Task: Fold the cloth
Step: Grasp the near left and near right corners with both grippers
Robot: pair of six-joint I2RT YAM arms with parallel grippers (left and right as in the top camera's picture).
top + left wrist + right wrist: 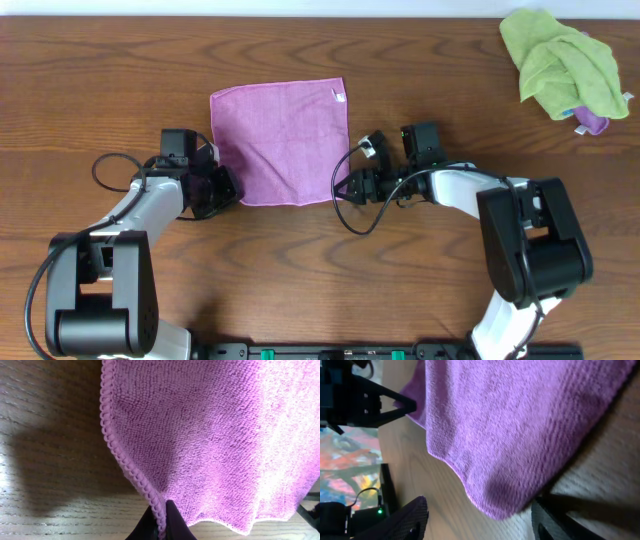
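Observation:
The near corner of the cloth lies loose within my right gripper's open fingers, so next I pinch that corner (342, 196) before both grippers carry the cloth's near edge over.
A purple cloth (282, 140) lies spread flat on the wooden table. My left gripper (226, 190) is at its near left corner and is shut on the cloth's hemmed edge (159, 510). My right gripper (345, 187) is at the near right corner with its fingers open; that corner of the cloth (495, 505) lies between the two fingers (477, 520), untouched. The left gripper's black fingers also show at the far side of the right wrist view (395, 405).
A crumpled green cloth (560, 62) with a bit of purple under it lies at the far right corner of the table. Black cables loop beside both arms. A rail runs along the table's near edge.

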